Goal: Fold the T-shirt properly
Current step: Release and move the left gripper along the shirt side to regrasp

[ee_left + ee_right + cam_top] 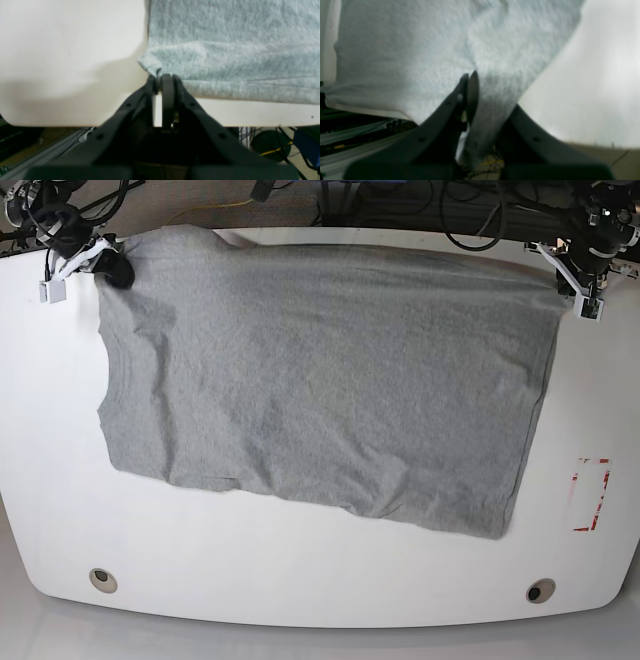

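My right gripper is going to let go of the T-shirt's back corner on the flat grey cloth (122, 363) along the shirt's nearest side edge.
The heather-grey T-shirt (320, 380) lies spread plain side up on the white table (300, 570), its lower edge rumpled. At the table's far right, my left gripper (563, 280) holds the shirt's back corner. In the left wrist view its jaws (162, 77) are shut on a bunched corner of the T-shirt (237, 50) close to the table's edge. Over at the far left, my right gripper (115, 270) pinches the other back corner. In the right wrist view that gripper (470, 76) is shut on a fold of the T-shirt (407, 50), which drapes down between the fingers.
Two round holes (102, 580) (540, 590) sit near the table's front edge. A red-marked label (590, 495) lies on the right side. Cables (470, 220) run behind the far edge, and both grippers hang close to that edge.
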`<act>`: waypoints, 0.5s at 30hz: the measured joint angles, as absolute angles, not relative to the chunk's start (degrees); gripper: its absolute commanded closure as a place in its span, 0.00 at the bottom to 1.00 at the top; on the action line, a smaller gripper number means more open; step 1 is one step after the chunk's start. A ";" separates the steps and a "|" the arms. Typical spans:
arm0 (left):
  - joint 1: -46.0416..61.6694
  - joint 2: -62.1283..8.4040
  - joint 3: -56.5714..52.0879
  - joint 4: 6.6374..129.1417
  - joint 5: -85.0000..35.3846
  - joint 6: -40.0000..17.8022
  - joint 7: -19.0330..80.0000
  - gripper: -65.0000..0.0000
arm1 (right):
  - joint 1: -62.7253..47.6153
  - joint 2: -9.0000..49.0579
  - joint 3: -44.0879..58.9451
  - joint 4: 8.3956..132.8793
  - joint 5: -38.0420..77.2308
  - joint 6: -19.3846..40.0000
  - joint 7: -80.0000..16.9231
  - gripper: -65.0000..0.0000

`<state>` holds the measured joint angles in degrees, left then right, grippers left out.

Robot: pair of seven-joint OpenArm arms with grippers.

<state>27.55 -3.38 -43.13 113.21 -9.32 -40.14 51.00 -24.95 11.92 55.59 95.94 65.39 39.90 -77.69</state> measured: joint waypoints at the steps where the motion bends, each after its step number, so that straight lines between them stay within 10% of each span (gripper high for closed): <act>1: 27.09 -3.36 -43.13 113.23 -9.34 -40.14 51.03 0.98 | -24.99 11.90 55.83 95.94 65.39 39.90 -78.11 0.95; 15: 6.81 -3.42 -37.01 111.83 -2.39 -40.38 50.50 0.98 | -19.29 11.92 55.70 88.14 64.58 39.88 -78.22 0.95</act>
